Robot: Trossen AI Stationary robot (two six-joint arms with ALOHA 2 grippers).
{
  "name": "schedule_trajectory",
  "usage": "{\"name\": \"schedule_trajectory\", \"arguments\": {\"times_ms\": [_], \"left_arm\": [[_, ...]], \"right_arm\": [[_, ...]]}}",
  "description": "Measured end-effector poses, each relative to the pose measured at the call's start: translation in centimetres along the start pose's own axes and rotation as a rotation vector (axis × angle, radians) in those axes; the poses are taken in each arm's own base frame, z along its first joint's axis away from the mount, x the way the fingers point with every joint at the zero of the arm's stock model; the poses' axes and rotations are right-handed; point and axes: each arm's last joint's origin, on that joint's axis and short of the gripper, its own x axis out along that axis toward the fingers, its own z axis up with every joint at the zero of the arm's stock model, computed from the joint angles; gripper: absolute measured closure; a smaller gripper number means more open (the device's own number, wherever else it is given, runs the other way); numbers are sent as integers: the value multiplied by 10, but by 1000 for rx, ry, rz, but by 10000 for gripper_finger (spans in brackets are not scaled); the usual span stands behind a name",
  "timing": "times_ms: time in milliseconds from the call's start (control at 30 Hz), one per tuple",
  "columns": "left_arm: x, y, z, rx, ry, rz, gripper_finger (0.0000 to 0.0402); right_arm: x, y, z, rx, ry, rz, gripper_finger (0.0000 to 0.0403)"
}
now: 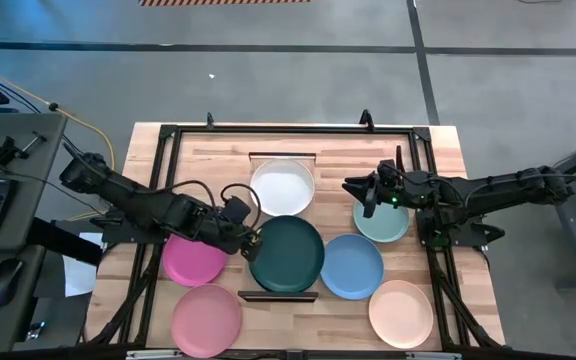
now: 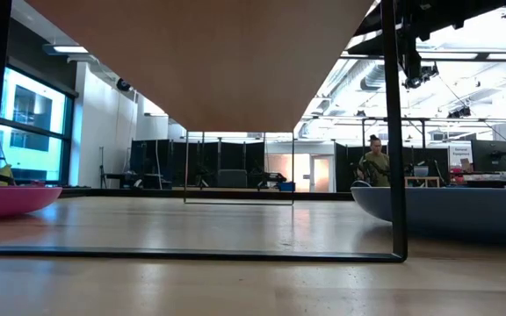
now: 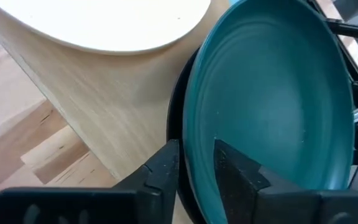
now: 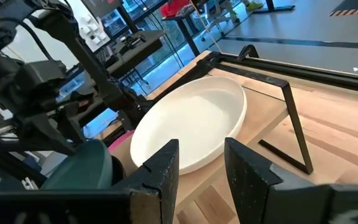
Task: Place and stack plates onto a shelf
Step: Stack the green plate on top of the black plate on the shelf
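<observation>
The robot's right gripper needs to next move to the dark teal plate's rim (image 1: 319, 237) (image 4: 111, 169), on the side toward the mint plate, and nudge the plate there with its fingers shut.
The shelf (image 1: 278, 296) lies along the table's middle, its board (image 3: 104, 106) raised on dark rails. The white plate (image 1: 282, 186) rests on its far half. On its near half the dark teal plate (image 1: 288, 253) sits on top of the black plate (image 3: 178, 124). My left gripper (image 1: 253, 240) is at the teal plate's left rim, open, with one finger on either side of the rim (image 3: 188, 168). My right gripper (image 1: 353, 190) hovers open above the mint plate (image 1: 381, 222), right of the white plate (image 4: 191, 124), with nothing between its fingers. My left gripper comes at the teal plate from the table's left, slanting down. One finger (image 3: 235, 171) is over the plate's inside and the other (image 3: 163, 171) is outside the rim. The fingers stand apart; whether either touches the plate I cannot tell.
The magenta (image 1: 194, 258) and pink (image 1: 206, 320) plates lie on the table left of the shelf. The blue (image 1: 352, 267) and peach (image 1: 401, 313) plates lie to its right. A dark frame (image 1: 168, 135) borders the tabletop. A person (image 2: 374, 162) stands far off in the room.
</observation>
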Motion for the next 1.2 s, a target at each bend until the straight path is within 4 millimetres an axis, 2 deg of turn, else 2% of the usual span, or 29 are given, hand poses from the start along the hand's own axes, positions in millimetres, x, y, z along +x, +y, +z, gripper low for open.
{"name": "schedule_trajectory", "arguments": {"times_ms": [200,400,533,633,767,933,1100,1200], "left_arm": [[-19,5,7,39,-30,-41,278],[-58,22,22,124,-171,-82,269],[-85,33,27,193,-381,-56,285],[-95,42,25,194,-507,-33,324],[-93,53,13,177,-575,-90,391],[-77,58,0,253,-566,-363,400],[-67,58,8,282,-694,-727,401],[-58,64,14,297,-729,-733,401]], "right_arm": [[0,0,0,0,6,9,292],[0,6,4,64,-6,106,293],[8,17,0,68,23,222,310],[17,29,-6,30,66,242,343],[36,53,-7,-40,91,241,395],[63,70,-8,-97,148,148,390],[82,77,-10,-139,222,86,400],[87,82,-10,-147,240,78,401]]}}
